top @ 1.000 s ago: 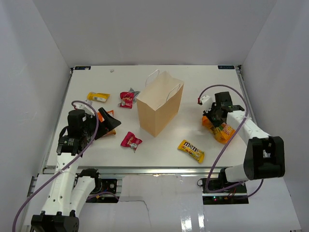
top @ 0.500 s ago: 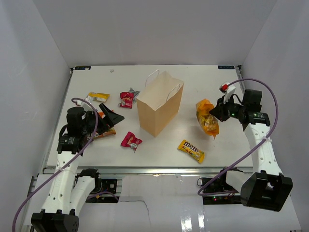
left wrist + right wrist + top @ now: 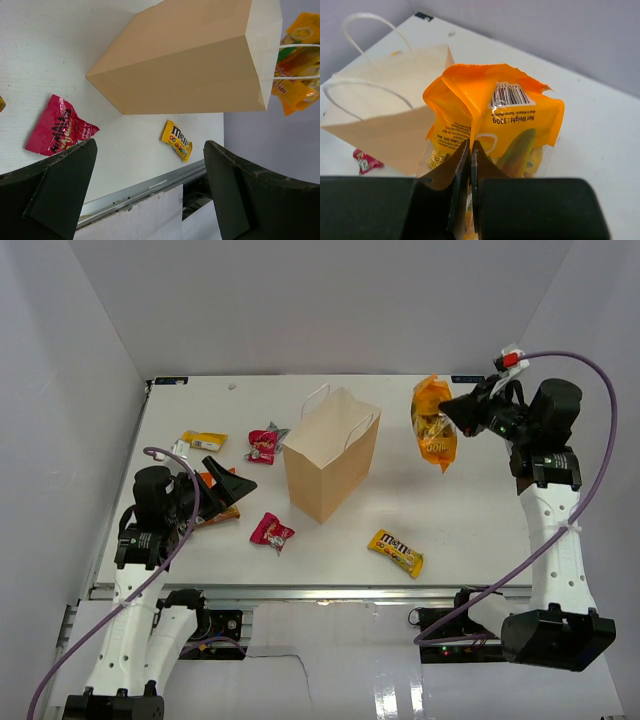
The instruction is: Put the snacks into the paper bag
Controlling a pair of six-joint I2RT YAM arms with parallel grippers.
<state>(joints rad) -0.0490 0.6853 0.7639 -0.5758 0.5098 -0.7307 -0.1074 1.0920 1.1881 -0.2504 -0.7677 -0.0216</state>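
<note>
Next, my left gripper closes on the wide end (image 3: 259, 533) (image 3: 40, 136) of the red wrapper that lies in front of the paper bag.
The tan paper bag (image 3: 331, 456) stands upright mid-table with white cord handles; it also shows in the left wrist view (image 3: 190, 65) and the right wrist view (image 3: 385, 120). My right gripper (image 3: 450, 412) is shut on the large crinkly orange bag (image 3: 434, 423), holding it in the air to the right of the paper bag; the pinch shows in the right wrist view (image 3: 485, 115). My left gripper (image 3: 228, 483) is open and empty, raised over the left side. A yellow M&M's pack (image 3: 395, 551) and a red wrapper (image 3: 271, 532) lie in front of the paper bag.
A yellow packet (image 3: 203, 441) and red wrappers (image 3: 265, 445) lie at the back left. An orange packet (image 3: 222, 510) lies partly hidden under my left gripper. White walls enclose the table; the metal front rail (image 3: 150, 185) runs along the near edge.
My right gripper has lifted the large orange bag from the table's right side, raising it and carrying it back and higher, near the paper bag. My left gripper has barely moved.
</note>
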